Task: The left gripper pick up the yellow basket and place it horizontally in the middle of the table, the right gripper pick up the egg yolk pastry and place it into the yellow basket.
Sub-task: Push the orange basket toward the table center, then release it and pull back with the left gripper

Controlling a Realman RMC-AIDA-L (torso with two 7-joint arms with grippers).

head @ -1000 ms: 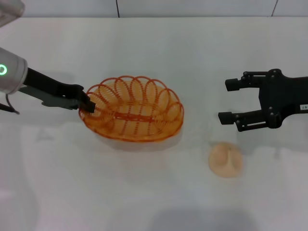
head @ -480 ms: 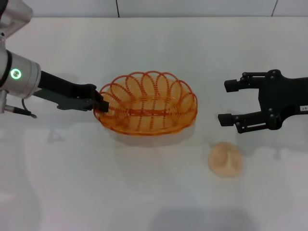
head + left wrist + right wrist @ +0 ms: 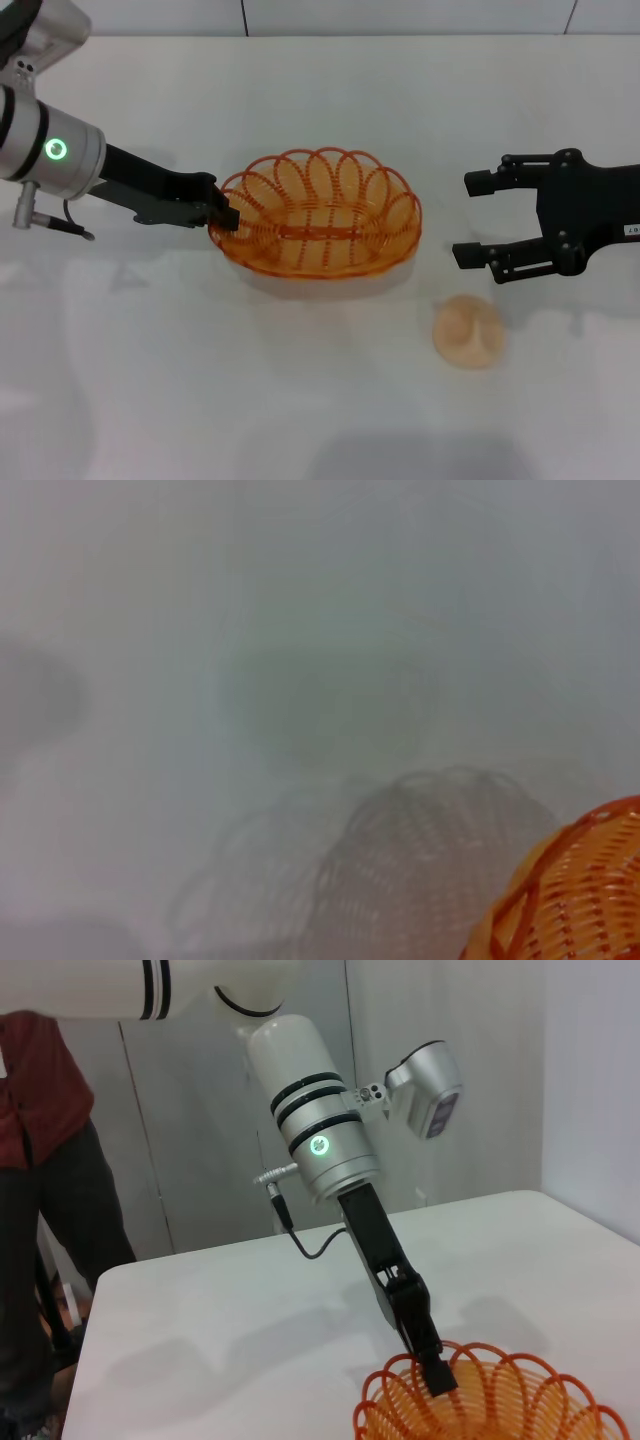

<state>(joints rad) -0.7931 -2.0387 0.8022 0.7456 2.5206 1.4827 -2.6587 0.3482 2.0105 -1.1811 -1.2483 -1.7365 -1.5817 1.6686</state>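
Next, I let go of the orange basket with my left gripper on the white table (image 3: pixel 339 238), close beside the egg yolk pastry.
The orange basket (image 3: pixel 320 215), an oval of orange-amber wire loops, is near the middle of the white table (image 3: pixel 300 400) in the head view. My left gripper (image 3: pixel 225 213) is shut on the basket's left rim. The right wrist view shows that claw (image 3: pixel 437 1372) pinching the basket's rim (image 3: pixel 500 1400). A corner of the basket shows in the left wrist view (image 3: pixel 570 900), with its shadow beneath it. The egg yolk pastry (image 3: pixel 468 331) lies on the table, right of the basket. My right gripper (image 3: pixel 472 218) is open and empty, just behind the pastry.
A person in a red top (image 3: pixel 40 1160) stands beyond the table's far edge in the right wrist view. Grey wall panels (image 3: pixel 450 1020) are behind the table.
My left gripper has carried the basket to the right and slightly away from me, towards the table's middle. The right gripper and the pastry have stayed put.
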